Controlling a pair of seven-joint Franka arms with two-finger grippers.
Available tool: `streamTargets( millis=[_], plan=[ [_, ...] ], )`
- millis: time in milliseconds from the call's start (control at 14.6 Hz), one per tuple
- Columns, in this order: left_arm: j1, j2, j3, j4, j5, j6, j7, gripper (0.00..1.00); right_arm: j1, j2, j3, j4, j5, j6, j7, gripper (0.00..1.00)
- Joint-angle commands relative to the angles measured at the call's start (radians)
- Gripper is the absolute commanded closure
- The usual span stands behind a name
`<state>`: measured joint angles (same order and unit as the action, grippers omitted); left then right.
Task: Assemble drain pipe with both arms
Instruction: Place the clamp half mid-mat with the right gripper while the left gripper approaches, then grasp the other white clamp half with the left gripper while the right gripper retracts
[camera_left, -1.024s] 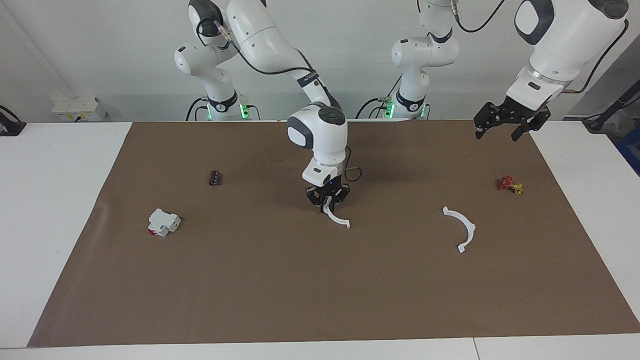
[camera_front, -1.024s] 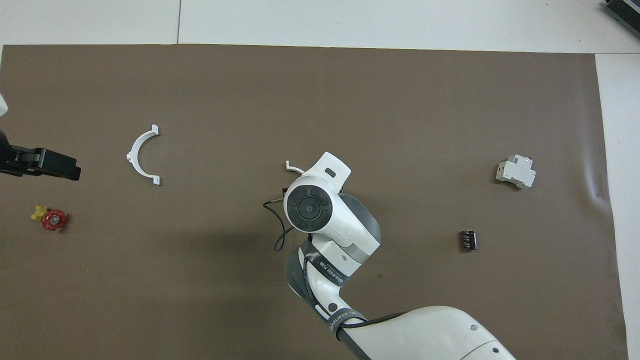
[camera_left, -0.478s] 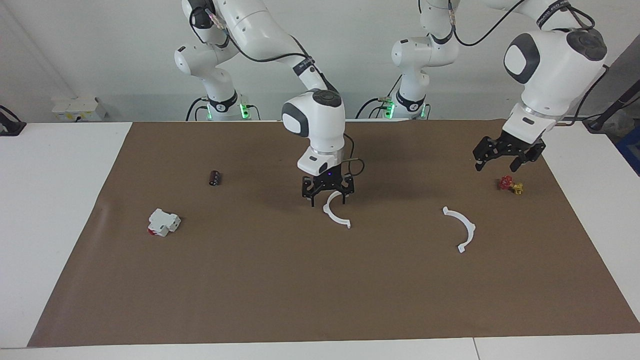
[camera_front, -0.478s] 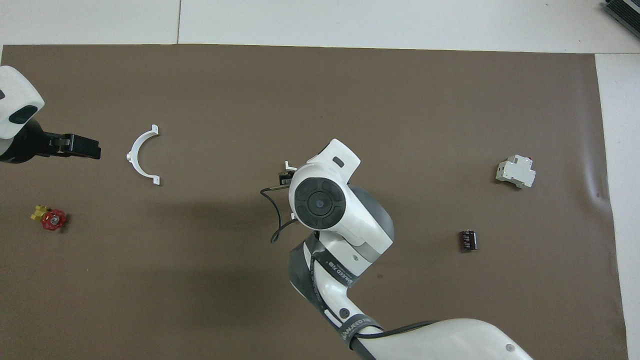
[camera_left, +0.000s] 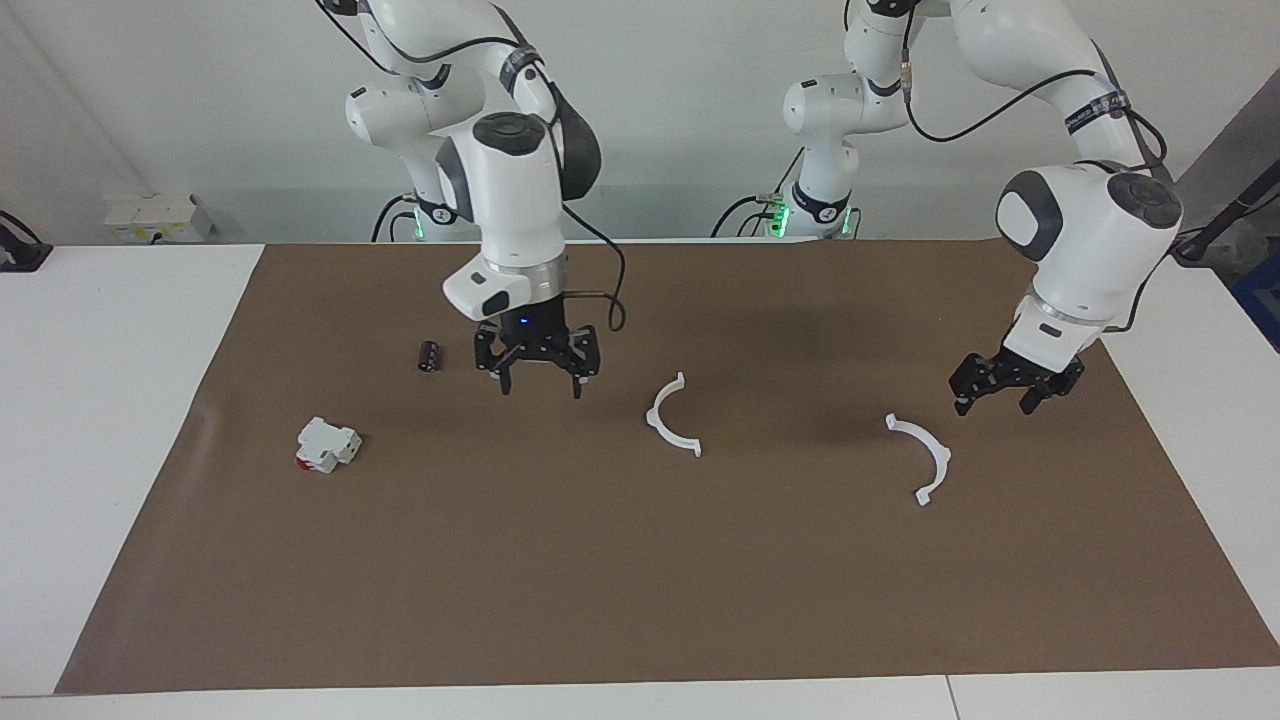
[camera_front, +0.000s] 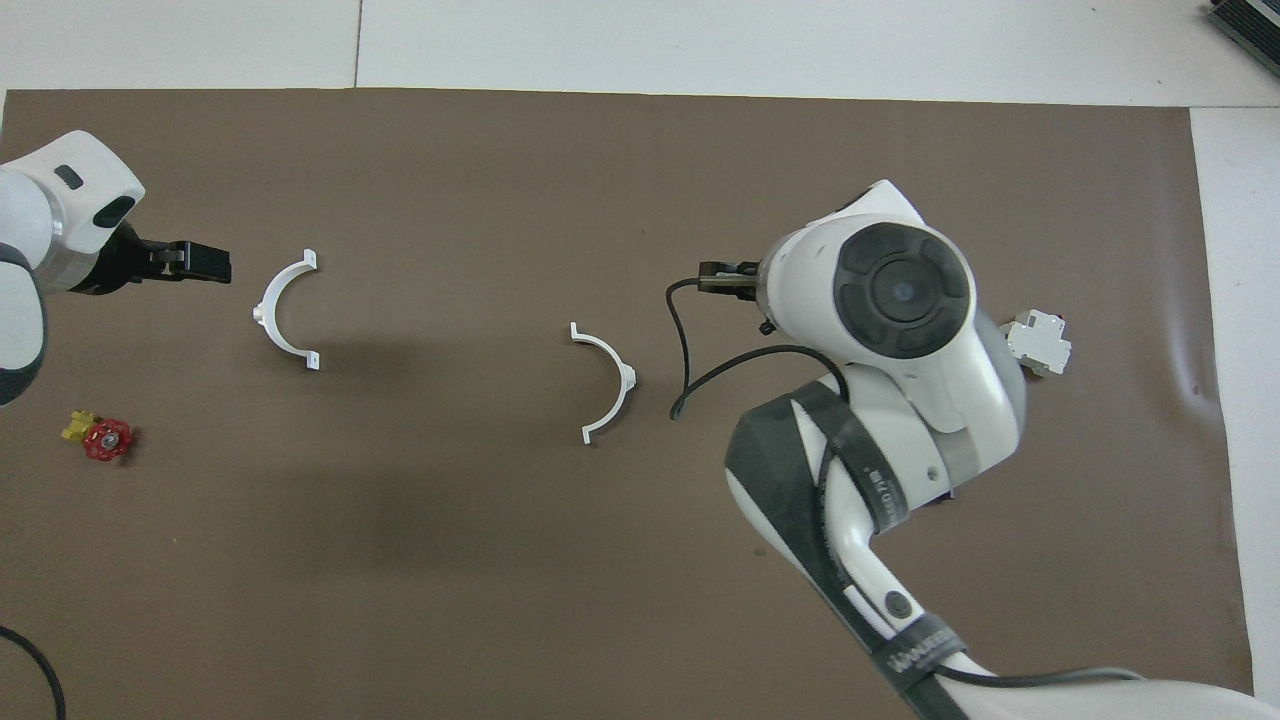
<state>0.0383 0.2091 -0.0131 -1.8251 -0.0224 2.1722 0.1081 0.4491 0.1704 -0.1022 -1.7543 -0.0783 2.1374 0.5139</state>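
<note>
Next, my left gripper goes to the curved middle (camera_front: 266, 301) of the white half-ring nearer the red and yellow valve and closes there.
Two white half-rings of the drain pipe lie apart on the brown mat. One half-ring (camera_left: 655, 420) (camera_front: 625, 375) lies at the mat's middle. The other half-ring (camera_left: 943, 455) (camera_front: 262, 312) lies toward the left arm's end. My right gripper (camera_left: 540, 386) is open and empty, raised over the mat between the middle half-ring and a black cylinder. In the overhead view it is mostly hidden under its own wrist. My left gripper (camera_left: 995, 405) (camera_front: 205, 265) is open and empty, low over the mat just beside the other half-ring, not touching it.
A small black cylinder (camera_left: 429, 355) and a white blocky part with a red end (camera_left: 325, 445) (camera_front: 1040, 342) lie toward the right arm's end. A red and yellow valve (camera_front: 100, 438) lies toward the left arm's end, nearer to the robots than the left gripper.
My right gripper has let go of the middle half-ring, opened, risen and swung toward the right arm's end. My left gripper has come down and moved close to the other half-ring.
</note>
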Motion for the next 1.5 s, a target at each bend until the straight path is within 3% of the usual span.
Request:
streamTargets(
  millis=[0, 341, 478, 820, 956, 1093, 1161, 1229, 1298, 1434],
  plan=[
    [0.011, 0.054, -0.008, -0.014, 0.010, 0.092, -0.010, 0.00, -0.117, -0.069, 0.013, -0.024, 0.040, -0.076, -0.135, 0.00],
    [0.009, 0.130, -0.008, -0.026, 0.010, 0.156, -0.011, 0.00, -0.242, -0.170, 0.002, 0.007, 0.041, -0.268, -0.262, 0.00],
    [0.009, 0.145, -0.008, -0.063, 0.010, 0.231, -0.025, 0.10, -0.292, -0.180, 0.001, 0.073, 0.041, -0.403, -0.340, 0.00],
    [0.009, 0.171, -0.008, -0.146, 0.010, 0.336, -0.031, 0.14, -0.383, -0.239, 0.001, 0.084, 0.041, -0.507, -0.426, 0.00],
    [0.008, 0.162, -0.008, -0.163, 0.010, 0.318, -0.053, 0.35, -0.382, -0.229, 0.005, 0.151, 0.041, -0.566, -0.425, 0.00],
    [0.002, 0.161, -0.008, -0.161, 0.010, 0.295, -0.093, 0.46, -0.379, -0.226, 0.007, 0.156, 0.067, -0.574, -0.420, 0.00],
    [0.000, 0.161, -0.008, -0.157, 0.010, 0.290, -0.093, 0.60, -0.375, -0.226, 0.006, 0.156, 0.090, -0.576, -0.414, 0.00],
    [-0.002, 0.161, -0.008, -0.154, 0.010, 0.290, -0.094, 0.86, -0.375, -0.226, 0.007, 0.159, 0.092, -0.591, -0.417, 0.00],
    [-0.003, 0.159, -0.007, -0.155, 0.010, 0.288, -0.094, 1.00, -0.377, -0.224, 0.007, 0.170, 0.088, -0.619, -0.420, 0.00],
    [-0.002, 0.135, -0.007, -0.161, 0.010, 0.243, -0.099, 1.00, -0.377, -0.215, 0.009, 0.188, 0.077, -0.625, -0.422, 0.00]
  ],
)
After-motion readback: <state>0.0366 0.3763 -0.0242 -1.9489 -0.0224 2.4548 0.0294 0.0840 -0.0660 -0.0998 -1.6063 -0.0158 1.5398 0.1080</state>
